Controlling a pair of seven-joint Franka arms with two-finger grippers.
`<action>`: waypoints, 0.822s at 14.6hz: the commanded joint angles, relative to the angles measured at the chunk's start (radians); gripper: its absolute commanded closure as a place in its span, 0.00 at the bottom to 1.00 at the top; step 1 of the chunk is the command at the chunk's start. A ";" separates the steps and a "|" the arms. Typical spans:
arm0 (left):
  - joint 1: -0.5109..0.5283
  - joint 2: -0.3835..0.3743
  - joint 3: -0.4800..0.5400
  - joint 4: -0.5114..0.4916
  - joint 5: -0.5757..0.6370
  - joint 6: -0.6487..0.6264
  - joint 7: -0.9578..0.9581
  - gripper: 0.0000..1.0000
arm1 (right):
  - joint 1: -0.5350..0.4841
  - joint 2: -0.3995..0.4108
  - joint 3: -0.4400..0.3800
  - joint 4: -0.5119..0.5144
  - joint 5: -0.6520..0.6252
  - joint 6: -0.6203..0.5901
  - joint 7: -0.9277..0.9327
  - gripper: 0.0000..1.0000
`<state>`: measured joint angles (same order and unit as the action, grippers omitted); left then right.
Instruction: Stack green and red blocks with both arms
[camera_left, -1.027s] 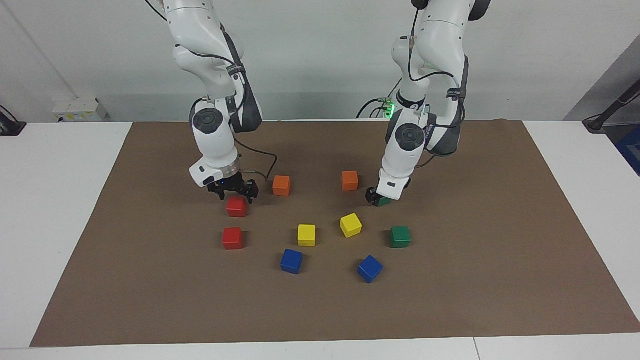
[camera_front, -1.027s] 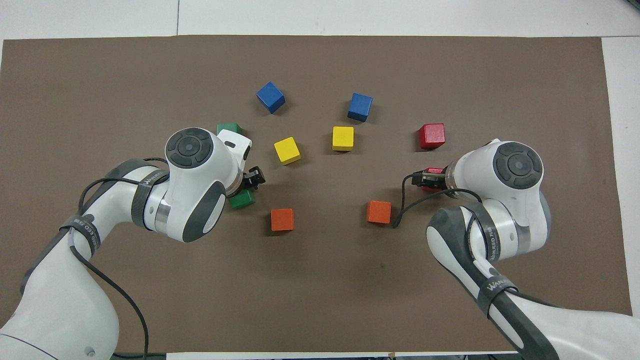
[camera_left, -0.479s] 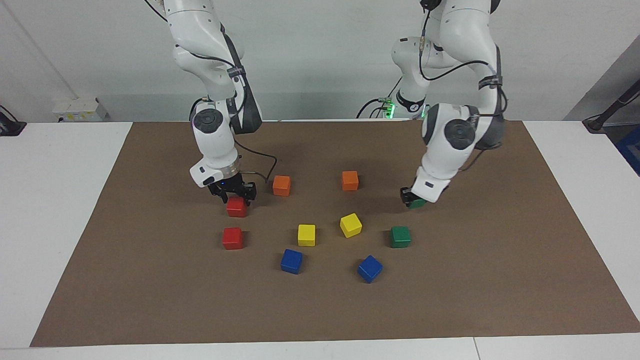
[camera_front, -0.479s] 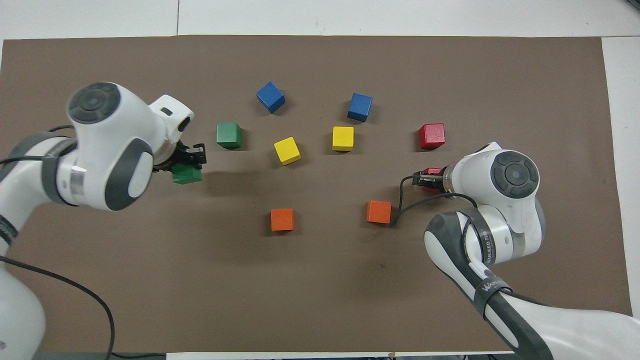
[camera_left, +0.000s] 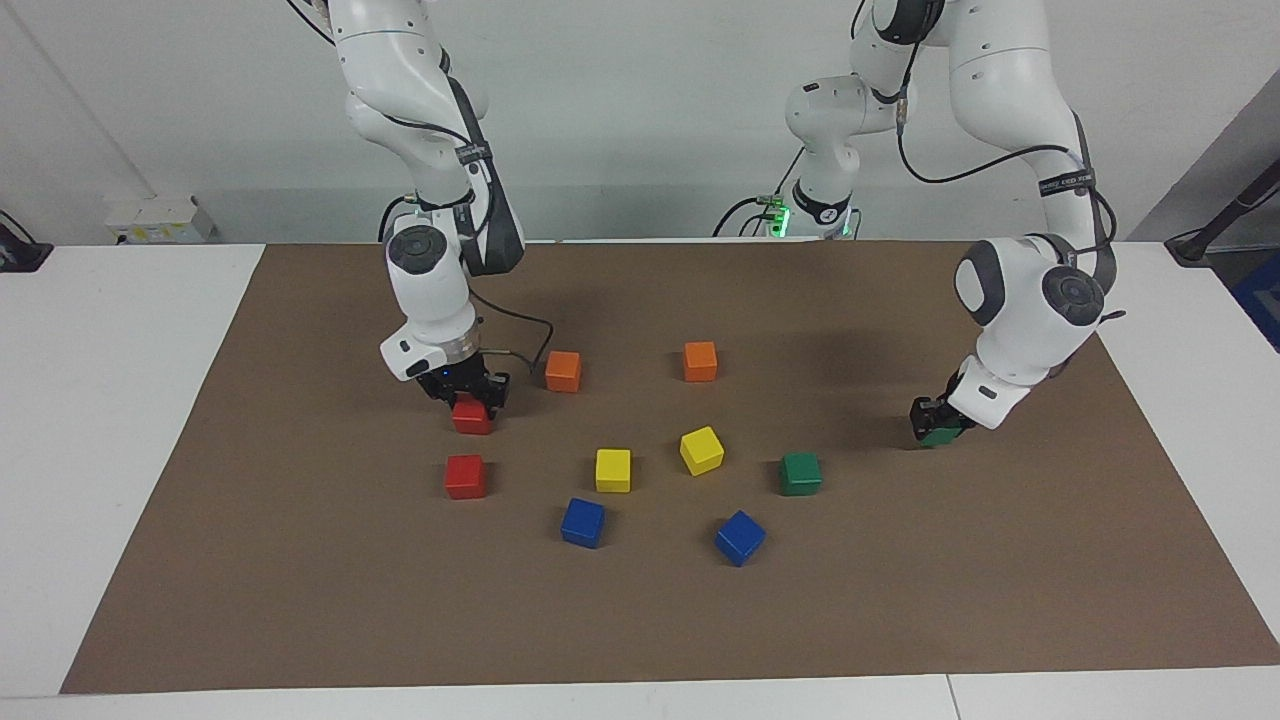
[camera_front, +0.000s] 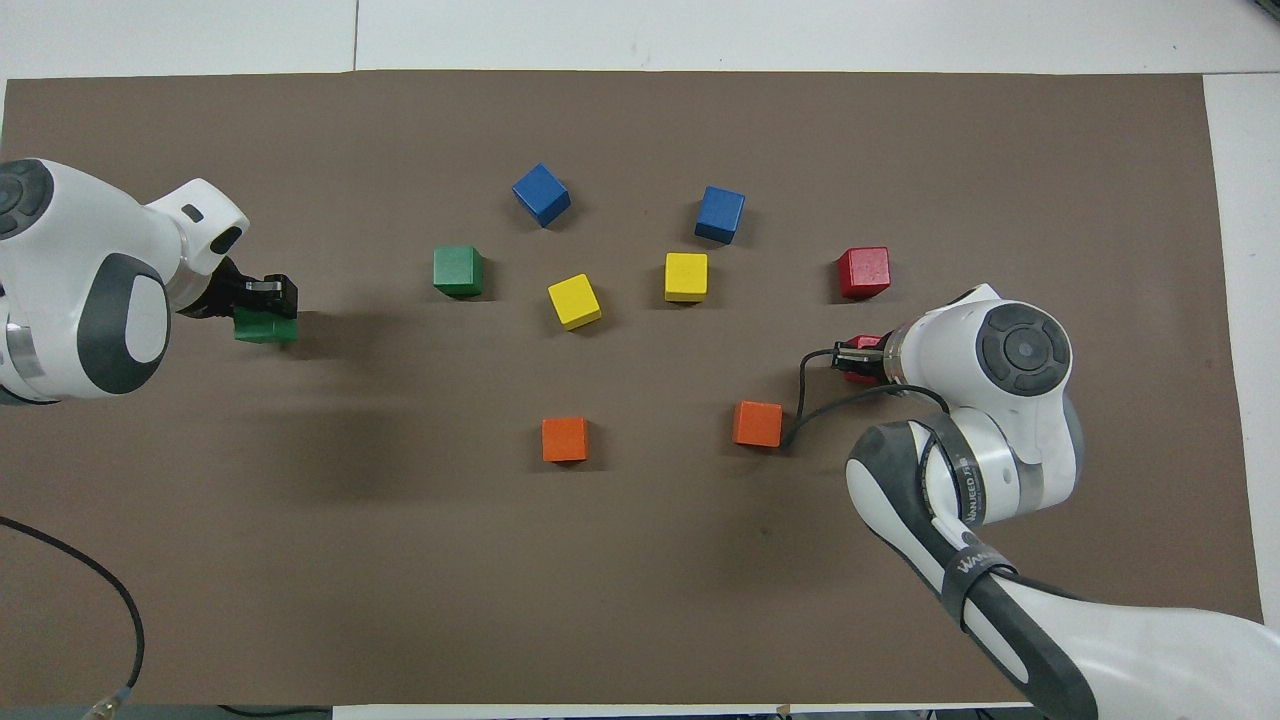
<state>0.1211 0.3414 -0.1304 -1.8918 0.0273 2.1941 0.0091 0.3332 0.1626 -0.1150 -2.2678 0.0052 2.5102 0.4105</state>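
Note:
Next, I put the red block in my right gripper down on the mat (camera_front: 1000, 289) past the second red block, away from the yellow cubes.
My left gripper (camera_left: 935, 418) is shut on a dark green block (camera_left: 941, 436) and holds it low over the brown mat (camera_left: 1000, 560) toward the left arm's end; the overhead view shows the gripper (camera_front: 268, 298) and block (camera_front: 265, 328) too. The second green block (camera_left: 800, 473) sits on the mat beside the yellow cubes. My right gripper (camera_left: 464, 388) is down on a red block (camera_left: 472, 419) that rests on the mat. The second red block (camera_left: 465, 476) lies just farther from the robots than that one.
Two orange cubes (camera_left: 563, 371) (camera_left: 700, 361) lie nearest the robots between the arms. Two yellow cubes (camera_left: 613, 470) (camera_left: 702, 450) sit mid-mat, and two blue cubes (camera_left: 583, 522) (camera_left: 740, 537) lie farther out. White table surrounds the mat.
My left gripper has carried the green block away from the orange cube toward the left arm's end of the mat. My right gripper has lowered onto the red block.

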 joint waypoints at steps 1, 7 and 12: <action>0.011 0.005 -0.012 -0.004 0.020 0.022 0.012 1.00 | -0.011 -0.002 0.005 -0.006 0.010 0.021 0.001 1.00; 0.017 0.022 -0.011 0.002 0.083 0.055 0.015 1.00 | -0.144 -0.011 0.000 0.170 -0.004 -0.224 -0.207 1.00; 0.041 0.021 -0.011 -0.015 0.080 0.070 -0.027 1.00 | -0.289 0.000 0.001 0.179 -0.004 -0.168 -0.392 1.00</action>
<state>0.1458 0.3610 -0.1313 -1.8951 0.0855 2.2394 0.0129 0.0647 0.1509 -0.1252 -2.0739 0.0029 2.2990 0.0459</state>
